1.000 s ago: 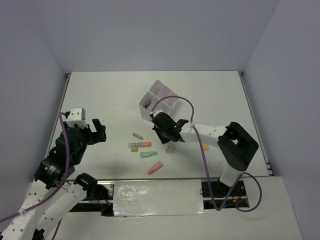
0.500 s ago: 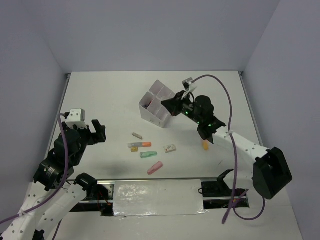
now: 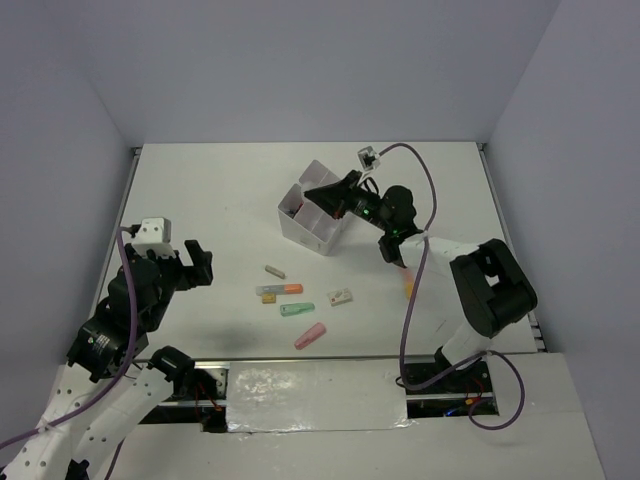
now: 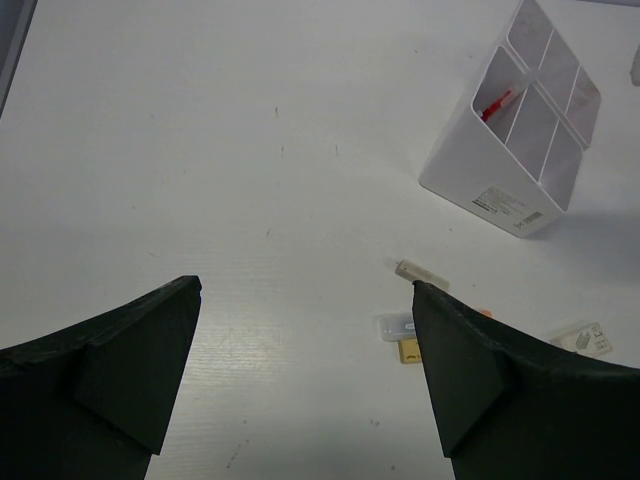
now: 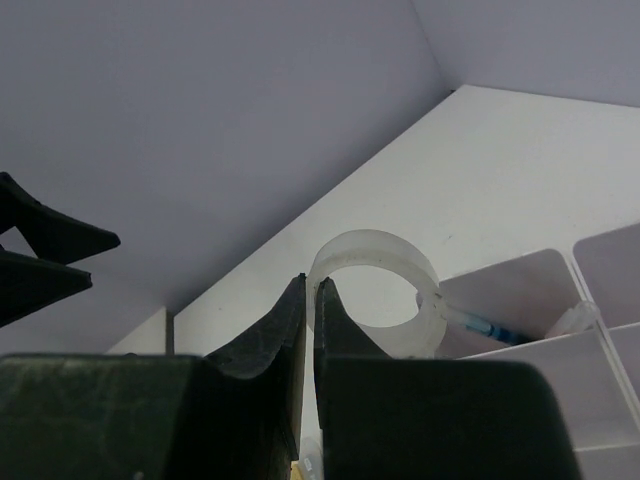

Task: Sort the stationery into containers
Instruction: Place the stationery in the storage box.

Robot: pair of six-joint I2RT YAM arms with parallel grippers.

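Note:
Next, my right gripper releases the clear tape roll in the white box's front compartment (image 3: 315, 226) (image 5: 545, 388), next to the blue pen's compartment.
The white six-compartment box (image 3: 305, 232) stands at the table's middle back; it also shows in the left wrist view (image 4: 500, 190) and the right wrist view (image 5: 520, 300). My right gripper (image 3: 320, 195) hovers over the box, shut on the rim of a clear tape roll (image 5: 372, 247). A red pen (image 4: 497, 103) and a blue pen (image 5: 490, 327) lie in compartments. A pink marker (image 3: 310, 336), green marker (image 3: 297, 309), orange marker (image 3: 283, 289) and small erasers (image 3: 341, 296) lie on the table. My left gripper (image 3: 195, 262) is open and empty, left of them.
A small beige piece (image 3: 274, 271) and a yellow piece (image 3: 268, 298) lie by the markers. An orange item (image 3: 409, 288) shows partly under the right arm. Grey walls close the table's back and sides.
My right gripper has risen from the table by the erasers and swung back over the box, holding the tape roll. The left arm has not moved.

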